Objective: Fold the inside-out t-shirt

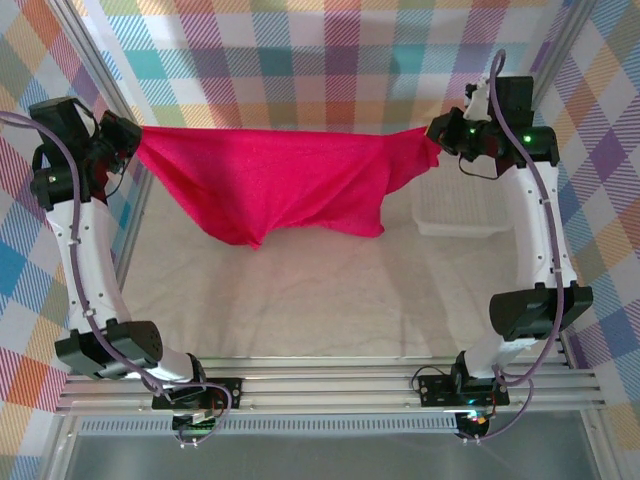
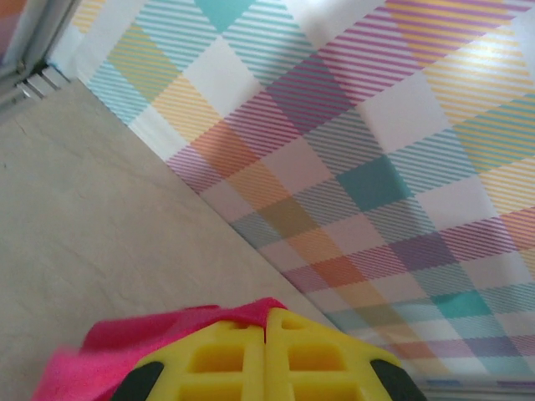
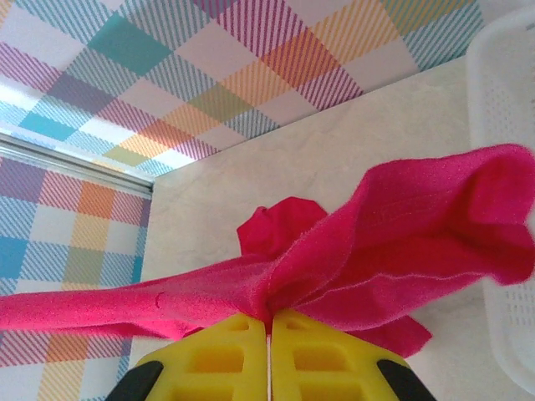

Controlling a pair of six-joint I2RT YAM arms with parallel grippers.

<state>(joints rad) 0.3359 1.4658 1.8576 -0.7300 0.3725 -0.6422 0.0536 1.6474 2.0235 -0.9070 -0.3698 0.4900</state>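
Observation:
I will release the t-shirt's held corner on the table [image 1: 220, 216] under the sagging cloth, nearer my left gripper.
The inside-out t-shirt [image 1: 275, 180], bright red, hangs stretched in the air between my two grippers across the back of the table, its lower part sagging toward the table. My left gripper [image 1: 135, 140] holds its left end; up close the yellow fingers [image 2: 266, 322] are pressed together with red cloth [image 2: 125, 338] pinched at their tips. My right gripper [image 1: 438, 135] holds the right end; in the right wrist view the jaws [image 3: 269, 317] are shut on bunched red fabric [image 3: 376, 242] that fans out beyond them.
A white perforated basket [image 1: 460, 212] stands at the back right of the table, under the right arm; its rim [image 3: 501, 167] lies close to the cloth. Plaid walls enclose the back and sides. Metal frame posts [image 1: 105, 80] stand at the corners.

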